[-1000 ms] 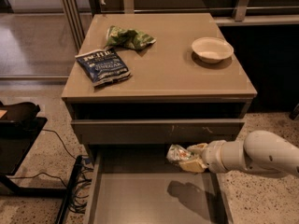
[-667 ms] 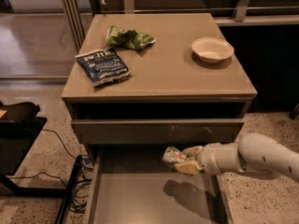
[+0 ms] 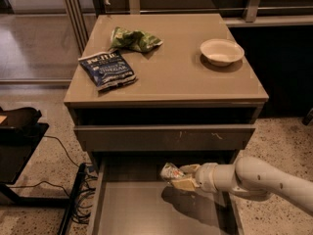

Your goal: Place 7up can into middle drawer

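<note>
Next, my gripper sets the 7up can down on the open middle drawer's bottom [image 3: 164, 190], about halfway between the drawer's sides. The can now hangs above the drawer's back part.
The 7up can [image 3: 171, 172], small, silvery-white with green print, is held on its side in my gripper [image 3: 183, 177]. The pale yellow fingers [image 3: 186, 182] are shut on the can's right end. My white arm [image 3: 259, 179] reaches in from the right. The can hangs above the back part of the open middle drawer [image 3: 146, 209], a wide grey-brown tray with a flat floor, and casts a shadow on it. The drawer's front is cut off by the bottom of the view.
On the cabinet top lie a dark blue chip bag [image 3: 106, 69], a wrinkly green snack bag [image 3: 135, 39] and a pale bowl [image 3: 221, 51]. A shut drawer with a scratched front [image 3: 166, 137] sits above the open one. A black stand and cables [image 3: 29, 146] are at left.
My gripper and the can have moved a little to the left over the open drawer, and come down lower. Nothing on the cabinet top has moved.
</note>
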### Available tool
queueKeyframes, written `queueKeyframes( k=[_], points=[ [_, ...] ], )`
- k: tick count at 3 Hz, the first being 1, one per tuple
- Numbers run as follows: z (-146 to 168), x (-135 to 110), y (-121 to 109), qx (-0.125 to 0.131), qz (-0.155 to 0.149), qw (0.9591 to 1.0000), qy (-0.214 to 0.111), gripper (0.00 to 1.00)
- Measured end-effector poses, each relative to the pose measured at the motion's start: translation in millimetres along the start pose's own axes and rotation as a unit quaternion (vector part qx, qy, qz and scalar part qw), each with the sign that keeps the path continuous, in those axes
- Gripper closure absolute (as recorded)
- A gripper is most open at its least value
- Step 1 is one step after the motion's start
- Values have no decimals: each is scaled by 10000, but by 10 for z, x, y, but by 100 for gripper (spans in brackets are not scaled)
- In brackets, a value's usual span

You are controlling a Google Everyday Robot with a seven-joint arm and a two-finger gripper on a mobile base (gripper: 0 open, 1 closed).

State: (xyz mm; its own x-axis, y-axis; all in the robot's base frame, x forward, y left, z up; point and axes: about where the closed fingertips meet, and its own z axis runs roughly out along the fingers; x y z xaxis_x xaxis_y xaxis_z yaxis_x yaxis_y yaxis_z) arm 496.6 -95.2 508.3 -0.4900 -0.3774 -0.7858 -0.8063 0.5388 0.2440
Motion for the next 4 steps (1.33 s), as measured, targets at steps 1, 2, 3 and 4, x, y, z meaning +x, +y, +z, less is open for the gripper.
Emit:
queueKeyframes(
  k=[1, 2, 3, 4],
  points=[
    [267, 191, 19, -94, 39, 9999, 10, 100],
    [473, 372, 27, -14, 25, 9999, 156, 100],
    [695, 595, -13, 187, 27, 9989, 421, 100],
    [879, 795, -69, 315, 97, 9978, 567, 100]
  ],
)
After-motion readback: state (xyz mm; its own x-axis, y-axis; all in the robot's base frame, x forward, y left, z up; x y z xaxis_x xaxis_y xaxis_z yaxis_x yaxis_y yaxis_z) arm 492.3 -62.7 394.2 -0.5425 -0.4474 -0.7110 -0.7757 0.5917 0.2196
